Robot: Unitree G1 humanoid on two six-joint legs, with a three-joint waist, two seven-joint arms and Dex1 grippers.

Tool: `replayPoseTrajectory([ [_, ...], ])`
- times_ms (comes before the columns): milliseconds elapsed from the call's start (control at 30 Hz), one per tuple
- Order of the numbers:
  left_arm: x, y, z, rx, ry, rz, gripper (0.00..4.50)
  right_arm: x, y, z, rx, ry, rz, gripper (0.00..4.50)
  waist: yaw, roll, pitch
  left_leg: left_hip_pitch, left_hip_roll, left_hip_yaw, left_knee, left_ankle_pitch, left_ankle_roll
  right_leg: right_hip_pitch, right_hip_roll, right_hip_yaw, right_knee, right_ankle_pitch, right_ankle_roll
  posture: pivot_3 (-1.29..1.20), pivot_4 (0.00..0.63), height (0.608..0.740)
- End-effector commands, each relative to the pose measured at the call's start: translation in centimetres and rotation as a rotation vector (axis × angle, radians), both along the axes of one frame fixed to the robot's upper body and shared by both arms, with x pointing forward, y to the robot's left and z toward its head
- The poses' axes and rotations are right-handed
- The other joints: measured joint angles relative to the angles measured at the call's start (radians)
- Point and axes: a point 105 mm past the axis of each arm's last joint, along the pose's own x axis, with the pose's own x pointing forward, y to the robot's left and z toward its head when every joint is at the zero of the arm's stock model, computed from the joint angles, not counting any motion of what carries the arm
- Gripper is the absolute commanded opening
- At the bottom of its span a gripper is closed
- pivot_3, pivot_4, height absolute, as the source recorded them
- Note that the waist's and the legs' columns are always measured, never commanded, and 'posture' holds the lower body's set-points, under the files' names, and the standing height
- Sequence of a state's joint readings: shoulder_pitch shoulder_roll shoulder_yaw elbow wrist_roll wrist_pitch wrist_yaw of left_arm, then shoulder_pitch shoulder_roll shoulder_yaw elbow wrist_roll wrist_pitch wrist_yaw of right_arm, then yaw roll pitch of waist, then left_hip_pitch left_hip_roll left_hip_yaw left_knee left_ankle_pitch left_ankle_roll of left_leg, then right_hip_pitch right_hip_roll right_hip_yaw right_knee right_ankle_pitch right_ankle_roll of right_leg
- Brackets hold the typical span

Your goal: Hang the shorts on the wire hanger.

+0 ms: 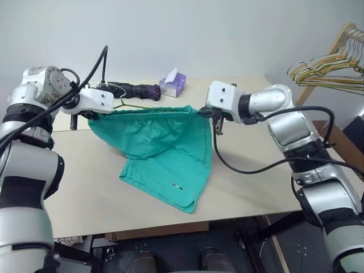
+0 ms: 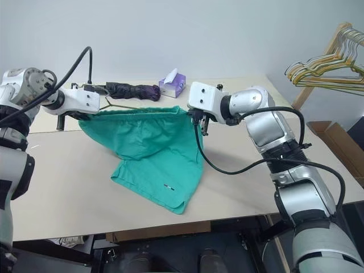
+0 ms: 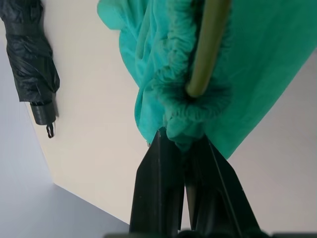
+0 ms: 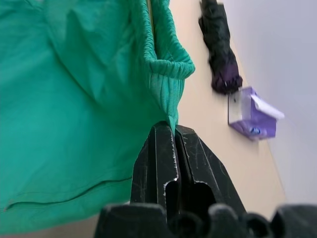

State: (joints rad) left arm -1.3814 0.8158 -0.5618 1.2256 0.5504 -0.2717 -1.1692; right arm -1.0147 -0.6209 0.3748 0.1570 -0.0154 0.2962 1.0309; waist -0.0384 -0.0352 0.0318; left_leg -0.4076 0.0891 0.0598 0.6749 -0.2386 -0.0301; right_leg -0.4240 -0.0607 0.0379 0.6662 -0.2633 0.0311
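Next, I let go of the shorts' waistband with my right gripper over the wire hanger's end (image 1: 178, 118), in front of the purple tissue box.
The teal-green shorts (image 1: 162, 142) hang stretched by the waistband between my two grippers above the beige table (image 1: 256, 176), with the leg hems resting on the tabletop. My left gripper (image 3: 181, 136) is shut on the gathered waistband at the shorts' left end. An olive-grey wire of the wire hanger (image 3: 210, 39) runs along inside the waistband there, and its thin wire (image 2: 120, 104) pokes out beside my left hand. The right gripper (image 4: 173, 126) is shut on the waistband's other end. A small white mark (image 1: 176, 185) shows near one leg hem.
Along the table's far edge lie a dark folded umbrella (image 1: 133, 90) and a purple tissue box (image 1: 172, 83). A bunch of coloured hangers (image 1: 333, 65) hangs on a wooden rack at the right. A cardboard box (image 2: 335, 136) sits beyond the table's right edge.
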Motion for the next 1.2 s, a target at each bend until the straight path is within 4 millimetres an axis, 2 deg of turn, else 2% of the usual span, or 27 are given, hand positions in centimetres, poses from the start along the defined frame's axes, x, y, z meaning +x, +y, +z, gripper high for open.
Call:
replayPoseTrajectory([
  [33,-0.4,2.0,1.1,0.006,-0.020,0.087,0.00,-0.1,-1.8,2.6,0.023,-0.070,-0.046,0.04,0.000,0.000,0.000,0.000,0.000,0.000,0.000,0.000,0.000,0.000,0.000,0.000,0.000,0.000,0.000,0.03,0.000,0.740],
  [167,-0.4,-0.1,2.0,-0.127,-0.023,0.003,0.00,0.4,-1.5,2.6,-0.004,-0.106,-0.061,0.04,0.001,0.000,0.000,0.000,0.000,0.000,0.000,0.000,0.000,0.000,0.000,0.000,0.000,0.000,0.000,0.03,0.000,0.740],
  [267,-0.6,-1.9,3.3,-0.232,-0.025,-0.070,0.00,0.8,-0.5,3.5,0.029,-0.130,-0.062,0.04,0.000,0.000,0.000,0.000,0.000,0.000,0.000,0.000,0.000,0.000,0.000,0.000,0.000,0.000,0.000,0.03,0.000,0.740],
  [367,-0.8,-2.4,3.8,-0.214,-0.019,-0.113,0.00,0.7,1.1,5.2,0.057,-0.174,-0.028,0.04,-0.006,0.000,0.000,0.000,0.000,0.000,0.000,0.000,0.000,0.000,0.000,0.000,0.001,0.000,0.000,0.03,0.000,0.740],
  [467,-0.7,-2.5,3.8,-0.183,-0.019,-0.125,0.00,0.3,2.0,5.9,0.056,-0.205,0.005,0.04,-0.005,0.000,0.000,0.000,0.000,0.000,-0.001,0.000,0.000,-0.001,0.000,0.000,0.000,0.000,0.000,0.03,0.000,0.740],
  [567,-0.6,-2.2,3.3,-0.116,-0.005,-0.109,0.00,0.2,2.8,6.4,0.034,-0.254,0.022,0.04,-0.004,0.000,0.000,0.000,0.000,0.000,0.000,0.000,0.000,0.000,0.000,0.000,0.000,0.000,0.000,0.03,0.000,0.740],
  [633,-0.5,-1.7,2.9,-0.083,0.003,-0.087,0.00,0.3,2.7,6.1,0.000,-0.267,0.023,0.04,-0.003,0.000,0.000,0.000,0.000,0.000,0.000,0.000,0.000,0.000,0.000,0.000,0.000,0.000,0.000,0.03,0.000,0.740],
  [767,-0.7,-0.9,2.4,-0.091,0.016,-0.045,0.00,1.2,1.3,4.2,-0.063,-0.253,-0.017,0.04,0.000,0.000,0.000,-0.001,0.000,0.000,0.000,0.000,0.000,0.000,0.000,0.000,0.000,0.000,0.000,0.03,0.000,0.740],
  [900,-0.8,1.1,1.5,-0.013,0.020,0.027,0.00,1.5,-0.2,2.7,-0.113,-0.236,-0.051,0.04,0.001,0.000,0.000,0.000,0.000,0.000,0.000,0.000,0.000,0.000,0.000,0.000,0.000,0.000,0.000,0.03,0.000,0.740],
  [1033,-0.9,2.0,0.6,0.044,0.036,0.062,0.00,0.8,-0.2,3.3,-0.095,-0.227,-0.033,0.04,-0.003,0.000,0.000,0.000,0.000,0.000,0.000,0.000,0.000,0.000,0.000,0.000,0.000,0.000,0.000,0.02,0.000,0.740],
  [1200,-0.5,1.5,0.5,0.054,0.028,0.052,0.00,-0.5,1.1,4.9,-0.060,-0.240,0.025,0.04,-0.005,0.000,0.000,0.000,0.000,0.000,0.000,0.000,0.000,0.000,0.000,0.000,0.000,0.000,0.000,0.01,0.000,0.740],
])
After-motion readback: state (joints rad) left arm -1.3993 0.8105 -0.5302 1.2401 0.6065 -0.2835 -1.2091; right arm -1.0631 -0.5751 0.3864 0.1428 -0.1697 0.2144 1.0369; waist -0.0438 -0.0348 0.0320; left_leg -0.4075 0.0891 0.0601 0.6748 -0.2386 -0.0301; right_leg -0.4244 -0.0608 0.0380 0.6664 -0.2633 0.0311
